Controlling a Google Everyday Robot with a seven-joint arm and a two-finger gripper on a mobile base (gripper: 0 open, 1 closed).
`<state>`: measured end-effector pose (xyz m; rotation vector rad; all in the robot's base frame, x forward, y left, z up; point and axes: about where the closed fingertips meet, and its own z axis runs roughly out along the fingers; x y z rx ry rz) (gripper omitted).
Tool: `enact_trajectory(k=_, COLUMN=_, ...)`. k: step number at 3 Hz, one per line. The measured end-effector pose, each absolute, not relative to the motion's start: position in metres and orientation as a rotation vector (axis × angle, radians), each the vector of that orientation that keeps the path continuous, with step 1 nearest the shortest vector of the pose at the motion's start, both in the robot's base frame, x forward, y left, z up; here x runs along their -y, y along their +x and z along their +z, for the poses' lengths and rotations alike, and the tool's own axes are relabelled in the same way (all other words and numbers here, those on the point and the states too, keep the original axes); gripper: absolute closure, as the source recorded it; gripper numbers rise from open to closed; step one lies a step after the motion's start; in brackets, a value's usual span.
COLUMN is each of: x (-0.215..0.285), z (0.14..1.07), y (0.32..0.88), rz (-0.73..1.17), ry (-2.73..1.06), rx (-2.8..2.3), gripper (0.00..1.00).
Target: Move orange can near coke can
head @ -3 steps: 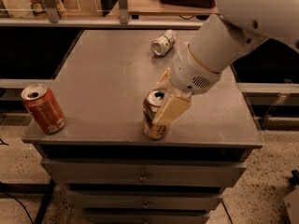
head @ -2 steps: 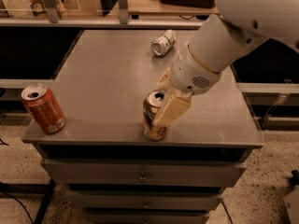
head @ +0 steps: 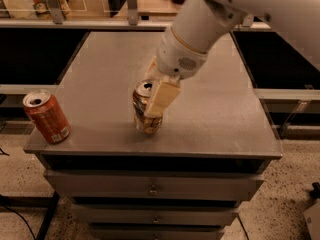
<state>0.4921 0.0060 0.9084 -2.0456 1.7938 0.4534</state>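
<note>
The robot's gripper should set the orange can, now upright near the table's front middle, down upright on the grey table [head: 84,115] just behind the coke can.
The orange can [head: 143,115], shiny amber-gold and brown with a silver top, is upright near the front middle of the grey table [head: 100,69]. My gripper [head: 149,110] comes down from the upper right and is shut on it; one pale finger [head: 161,99] lies along the can's right side. Whether the can rests on the table or hangs just above it, I cannot tell. The coke can [head: 47,117], reddish-orange with a small white label patch, stands upright at the table's front left corner, well left of the orange can.
The table tops a cabinet of drawers [head: 150,189]. My large white arm [head: 200,29] covers the back right part of the table. A shelf rail [head: 75,23] runs behind the table. The floor [head: 285,194] lies lower right.
My gripper has carried the orange can to the left, closer to the coke can. The arm now hides the white-and-green can at the back. The coke can has not moved.
</note>
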Motion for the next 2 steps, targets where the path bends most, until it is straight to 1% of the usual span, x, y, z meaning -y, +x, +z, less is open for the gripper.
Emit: enact_trajectory(k=2, x=-0.087, z=0.921, y=0.568, rz=0.47, ry=-2.23, rx=-1.708, gripper=1.0)
